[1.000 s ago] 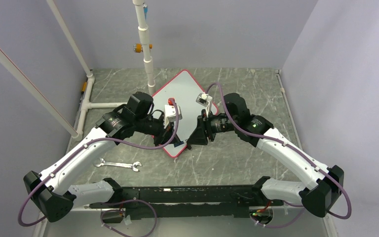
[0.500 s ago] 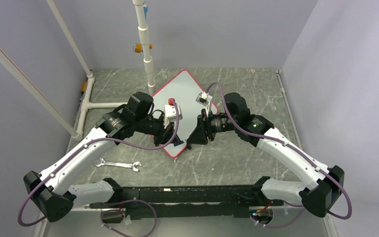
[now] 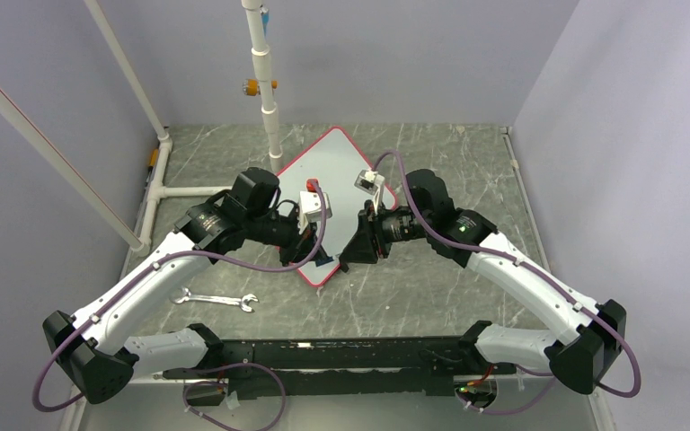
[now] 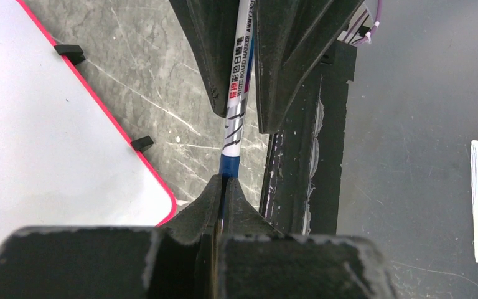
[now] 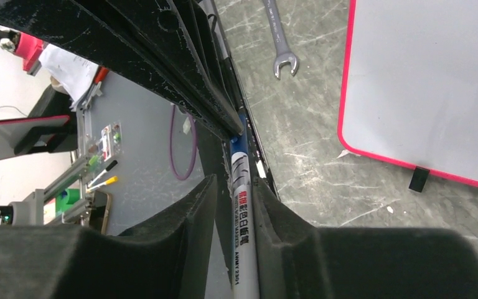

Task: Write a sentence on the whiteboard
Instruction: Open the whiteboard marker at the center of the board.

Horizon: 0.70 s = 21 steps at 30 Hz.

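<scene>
My right gripper is loose around the marker's body, so it should close there before my left gripper opens, retakes the blue cap (image 4: 229, 165) and pulls it off.
The whiteboard (image 3: 337, 180), white with a red border, lies diagonally on the table beyond both grippers. No sentence shows on it: the parts of its face (image 4: 50, 137) (image 5: 429, 81) in view are plain white. A white marker (image 4: 236, 93) with a blue cap hangs above the table by the board's near corner. My left gripper (image 3: 322, 261) (image 4: 225, 184) is shut on the blue cap end. My right gripper (image 3: 347, 259) (image 5: 233, 184) surrounds the barrel (image 5: 244, 212). One finger touches it; a narrow gap remains at the other.
A silver wrench (image 3: 216, 299) (image 5: 280, 37) lies on the table left of the board's near corner. A white pipe frame (image 3: 265, 81) stands at the back left. The black base rail (image 3: 341, 355) runs along the near edge.
My right gripper's jaws have drawn closer together around the marker barrel. Neither arm nor the marker has visibly shifted.
</scene>
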Motion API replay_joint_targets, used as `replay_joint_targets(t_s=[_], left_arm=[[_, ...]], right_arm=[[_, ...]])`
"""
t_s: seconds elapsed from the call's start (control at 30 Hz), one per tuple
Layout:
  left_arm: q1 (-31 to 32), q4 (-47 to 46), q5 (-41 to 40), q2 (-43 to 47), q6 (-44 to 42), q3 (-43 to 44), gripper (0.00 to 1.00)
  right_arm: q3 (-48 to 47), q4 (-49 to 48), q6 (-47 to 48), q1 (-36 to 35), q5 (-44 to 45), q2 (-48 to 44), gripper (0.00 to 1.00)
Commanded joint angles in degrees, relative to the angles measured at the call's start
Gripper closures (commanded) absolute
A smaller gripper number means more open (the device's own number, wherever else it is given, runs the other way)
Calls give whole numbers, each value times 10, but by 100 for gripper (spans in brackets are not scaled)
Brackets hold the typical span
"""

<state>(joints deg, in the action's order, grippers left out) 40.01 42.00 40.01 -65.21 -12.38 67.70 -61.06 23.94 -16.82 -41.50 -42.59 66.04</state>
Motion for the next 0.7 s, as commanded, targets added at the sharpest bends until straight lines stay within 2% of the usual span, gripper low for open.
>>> replay_joint_targets(t_s=[0.0,0.23,0.3,0.37,0.43,0.5,0.53,0.57,0.67], left_arm=[[3,-22,-2,8,-4,-1,100],[3,-29,-32,21,6,0,100],[2,-33,-47,30,10,-1,99],[1,-40,-59,40,13,-5,84],[0,-47,-75,51,16,-9,54],[-3,-53,-97,61,19,-14,38],[-5,-57,-102,65,21,-15,12],[-9,-58,-105,70,21,-16,2],[-18,-65,-99,80,21,-19,1]], right_arm=[[-11,-18,8,-11,-20,9,74],[-7,-13,13,-17,-11,11,100],[-4,-19,8,-17,-1,4,100],[-5,-23,4,-16,10,-3,100],[-6,-25,1,-16,30,-13,100],[-5,-20,3,-15,68,-29,100],[-3,-17,6,-13,85,-37,100],[0,-14,8,-12,98,-47,100],[13,-11,11,-4,123,-76,100]])
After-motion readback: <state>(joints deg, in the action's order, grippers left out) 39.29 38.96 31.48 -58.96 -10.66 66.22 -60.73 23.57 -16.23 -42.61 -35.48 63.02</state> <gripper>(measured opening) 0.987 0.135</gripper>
